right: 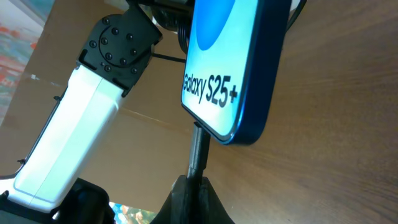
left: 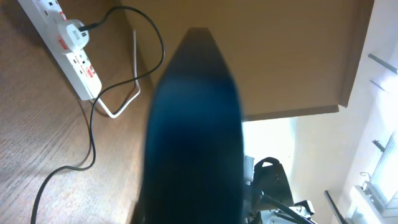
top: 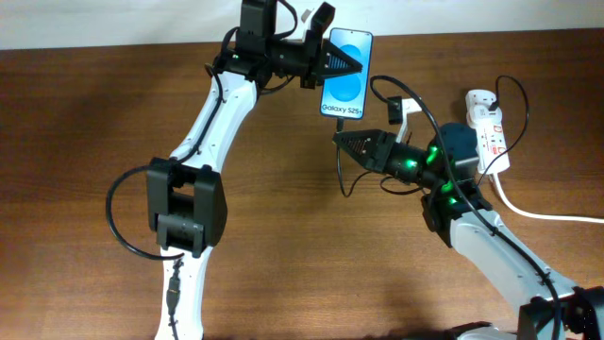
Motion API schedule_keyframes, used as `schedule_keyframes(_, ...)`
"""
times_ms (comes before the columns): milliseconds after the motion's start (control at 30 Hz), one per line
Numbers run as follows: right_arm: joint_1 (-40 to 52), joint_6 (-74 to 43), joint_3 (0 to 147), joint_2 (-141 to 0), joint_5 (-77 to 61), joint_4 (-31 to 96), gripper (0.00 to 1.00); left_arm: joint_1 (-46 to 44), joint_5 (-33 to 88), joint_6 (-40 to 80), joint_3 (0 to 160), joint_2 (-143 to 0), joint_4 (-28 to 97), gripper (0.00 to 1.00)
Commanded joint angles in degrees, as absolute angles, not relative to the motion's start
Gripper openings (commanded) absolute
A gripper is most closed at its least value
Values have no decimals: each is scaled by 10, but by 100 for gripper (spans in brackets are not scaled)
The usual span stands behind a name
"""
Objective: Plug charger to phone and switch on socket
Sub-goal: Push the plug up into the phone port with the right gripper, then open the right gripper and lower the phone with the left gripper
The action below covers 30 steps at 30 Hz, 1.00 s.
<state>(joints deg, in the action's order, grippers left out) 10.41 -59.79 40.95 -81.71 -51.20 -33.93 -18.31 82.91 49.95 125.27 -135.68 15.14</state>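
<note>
Next, my left gripper lets go of the phone onto the bare wooden table, at the spot just ahead of my right gripper's tip (top: 281, 152).
My left gripper (top: 338, 62) is shut on the phone (top: 345, 76) and holds it off the table at the back, its blue screen up and the "Galaxy S25+" end toward my right gripper. In the left wrist view the phone (left: 194, 124) is a dark blur filling the jaws. My right gripper (right: 191, 190) is shut on the charger's black plug (right: 199, 146), whose tip meets the phone's bottom edge (right: 211, 127). In the overhead view my right gripper (top: 345, 142) sits just below the phone. The white socket strip (top: 493, 132) lies at the right, apart from both grippers.
The charger's black cable (top: 351, 184) loops on the wooden table by my right arm and runs to a white adapter (left: 73, 34) plugged into the strip (left: 78, 62). The strip's thick white cord (top: 538, 212) trails off right. The table's far edge (left: 298, 112) is close behind.
</note>
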Motion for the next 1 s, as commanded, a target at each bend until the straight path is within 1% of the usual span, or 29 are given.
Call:
schedule_keyframes(0, 75, -590, 418, -820, -431, -359, 4, -205, 902, 492, 1261, -1363, 157, 0)
schedule_keyframes(633, 68, -590, 419, -820, -422, -369, 4, -209, 902, 492, 1261, -1363, 157, 0)
schedule_keyframes(733, 55, -590, 419, -820, -429, -369, 4, -209, 902, 492, 1261, -1363, 157, 0)
schedule_keyframes(967, 56, -590, 419, -820, -440, -369, 4, -209, 902, 492, 1261, -1363, 157, 0)
